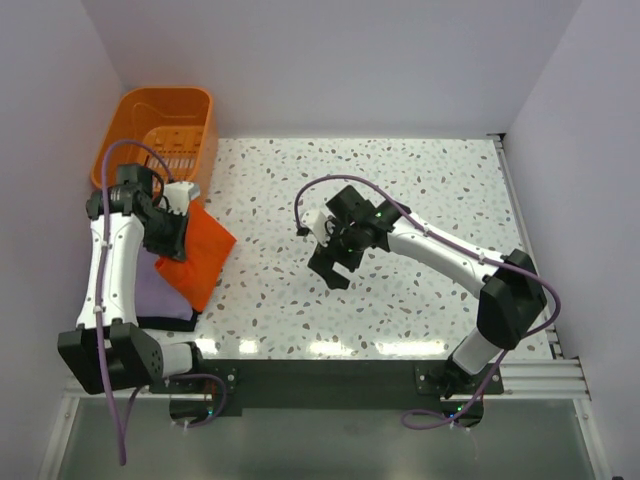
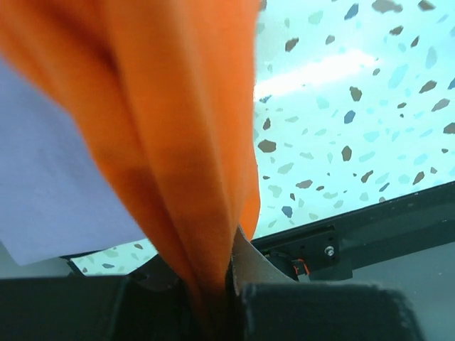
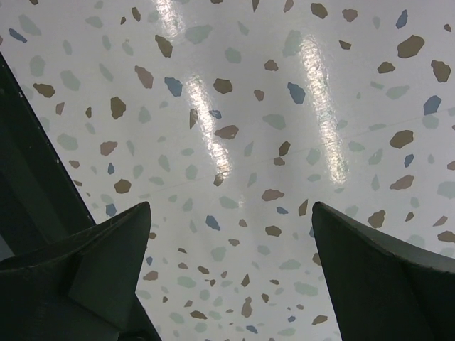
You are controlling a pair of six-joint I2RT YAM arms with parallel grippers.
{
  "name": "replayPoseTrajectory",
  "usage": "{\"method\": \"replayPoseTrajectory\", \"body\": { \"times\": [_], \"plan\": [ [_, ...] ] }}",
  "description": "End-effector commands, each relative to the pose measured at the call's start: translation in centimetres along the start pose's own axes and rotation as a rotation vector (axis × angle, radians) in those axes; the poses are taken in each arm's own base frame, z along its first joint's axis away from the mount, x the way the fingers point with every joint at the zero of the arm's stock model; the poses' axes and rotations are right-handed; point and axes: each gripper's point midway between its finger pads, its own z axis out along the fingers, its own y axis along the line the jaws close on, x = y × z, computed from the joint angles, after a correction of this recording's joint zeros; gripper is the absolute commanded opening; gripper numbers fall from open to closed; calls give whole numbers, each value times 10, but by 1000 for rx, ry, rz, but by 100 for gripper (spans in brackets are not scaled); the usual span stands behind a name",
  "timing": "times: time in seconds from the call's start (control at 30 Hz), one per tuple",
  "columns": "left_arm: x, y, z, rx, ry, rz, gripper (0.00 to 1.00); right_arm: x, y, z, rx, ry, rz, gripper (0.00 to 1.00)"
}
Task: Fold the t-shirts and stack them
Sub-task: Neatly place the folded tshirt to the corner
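Note:
My left gripper should release the orange-red t-shirt on top of the lavender t-shirt (image 1: 161, 268) (image 2: 60, 142), in front of the orange basket.
The orange-red t-shirt (image 1: 200, 252) hangs folded from my left gripper (image 1: 170, 232) at the table's left side. The gripper is shut on its upper edge, and in the left wrist view the cloth (image 2: 178, 142) runs down into the closed jaws. The lavender t-shirt (image 1: 158, 292) lies flat on the table, partly under the orange one and under my left arm; it also shows in the left wrist view (image 2: 50, 185). My right gripper (image 1: 330, 268) is open and empty above the bare middle of the table, its fingers (image 3: 92, 263) wide apart.
An orange slotted plastic basket (image 1: 160, 135) stands at the back left corner, just behind my left gripper. White walls close in the left, back and right. The speckled table (image 1: 420, 200) ends at a black rail (image 1: 330, 375) at the near edge.

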Motion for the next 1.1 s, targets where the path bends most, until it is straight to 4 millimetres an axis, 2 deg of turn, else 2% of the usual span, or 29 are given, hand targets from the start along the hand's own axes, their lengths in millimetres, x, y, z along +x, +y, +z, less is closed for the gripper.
{"method": "replayPoseTrajectory", "body": {
  "times": [0.0,0.3,0.4,0.53,0.67,0.83,0.93,1.07],
  "plan": [
    [-20,-10,-34,22,-141,57,0,-3,3,-14,10,-26,-27,99],
    [-37,-6,-67,-51,-251,80,0,6,2,-15,20,2,-33,99],
    [-32,-2,-67,-81,-242,89,0,7,3,-16,17,7,-36,99],
    [-15,4,-54,-80,-189,93,0,9,3,-17,18,17,-40,99],
    [-2,23,-45,-91,-150,58,0,10,2,-18,23,19,-41,99],
    [5,47,-32,-86,-116,14,0,13,3,-18,23,24,-40,99],
    [9,67,-28,-124,-106,-20,0,15,3,-19,27,27,-41,99],
    [25,96,-20,-163,-80,-85,0,18,3,-20,32,32,-39,99]
  ]
}}
